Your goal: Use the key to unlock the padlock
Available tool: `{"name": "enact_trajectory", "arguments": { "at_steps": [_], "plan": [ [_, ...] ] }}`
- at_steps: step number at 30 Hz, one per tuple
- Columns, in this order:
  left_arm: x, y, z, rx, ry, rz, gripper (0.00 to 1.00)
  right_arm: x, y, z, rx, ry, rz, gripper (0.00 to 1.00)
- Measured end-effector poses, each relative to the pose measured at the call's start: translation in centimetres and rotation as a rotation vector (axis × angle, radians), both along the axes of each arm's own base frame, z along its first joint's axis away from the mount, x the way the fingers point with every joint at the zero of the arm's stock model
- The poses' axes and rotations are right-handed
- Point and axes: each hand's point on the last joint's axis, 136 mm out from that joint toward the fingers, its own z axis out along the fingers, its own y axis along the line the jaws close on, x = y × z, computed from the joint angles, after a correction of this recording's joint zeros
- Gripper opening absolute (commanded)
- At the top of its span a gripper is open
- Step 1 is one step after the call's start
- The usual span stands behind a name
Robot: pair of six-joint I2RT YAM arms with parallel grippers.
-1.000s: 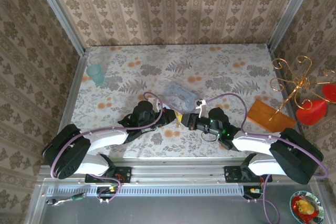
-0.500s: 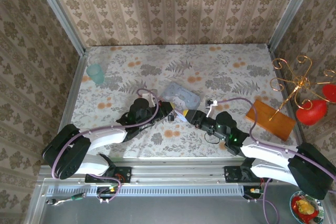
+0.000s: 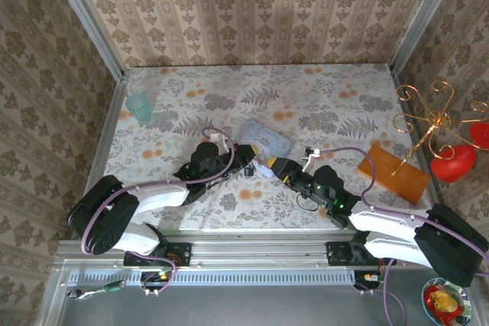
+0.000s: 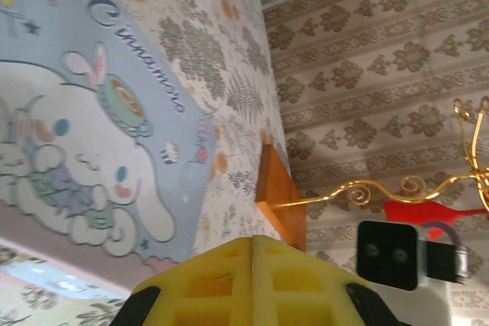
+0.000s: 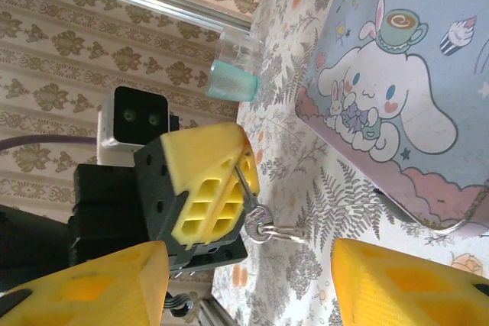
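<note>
The robot's left gripper pinches the key's blade, which must go into the padlock, so next the right gripper takes the key by its round head [image 5: 258, 221] and frees the blade.
My left gripper [image 3: 250, 164] is shut, its yellow pads [image 5: 200, 181] pinching the blade of a small silver key [image 5: 257, 221]. The key's round head and a wire ring [image 5: 286, 233] hang out below the pads. In the left wrist view the left gripper [image 4: 252, 240] has its pads pressed together. My right gripper [image 3: 273, 166] faces it tip to tip and is open, with both fingers [image 5: 84, 288] wide apart and nothing between them. Both sit just in front of the pale blue cartoon tin [image 3: 264, 140]. The padlock is hidden.
A teal cup [image 3: 140, 107] stands at the back left. An orange wooden block [image 3: 393, 174] with a gold wire stand [image 3: 430, 122] and red pieces [image 3: 454, 163] sits at the right edge. Patterned walls close in the table on three sides.
The right gripper has opened and moved right, away from the left gripper. The left gripper has edged slightly right and back, still holding the key.
</note>
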Motion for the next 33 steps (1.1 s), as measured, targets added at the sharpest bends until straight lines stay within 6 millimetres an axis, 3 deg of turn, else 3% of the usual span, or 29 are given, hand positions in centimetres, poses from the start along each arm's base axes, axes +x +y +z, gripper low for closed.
{"name": "enact_trajectory", "arguments": {
  "at_steps": [11, 17, 26, 33],
  "plan": [
    [-0.2, -0.5, 1.2, -0.041, -0.015, -0.008, 0.00, 0.2, 0.8, 1.1, 0.060, -0.032, 0.008, 0.60],
    [-0.4, -0.7, 1.6, -0.062, -0.009, -0.012, 0.00, 0.4, 0.8, 0.6, 0.052, -0.024, 0.005, 0.58],
    [-1.2, -1.4, 2.2, -0.087, -0.016, -0.037, 0.00, 0.9, 1.5, -0.9, 0.043, -0.013, 0.010, 0.50],
    [-1.2, -1.4, 2.4, -0.100, -0.014, -0.035, 0.00, 1.1, 1.8, -0.4, 0.078, -0.029, 0.013, 0.37]
  ]
}}
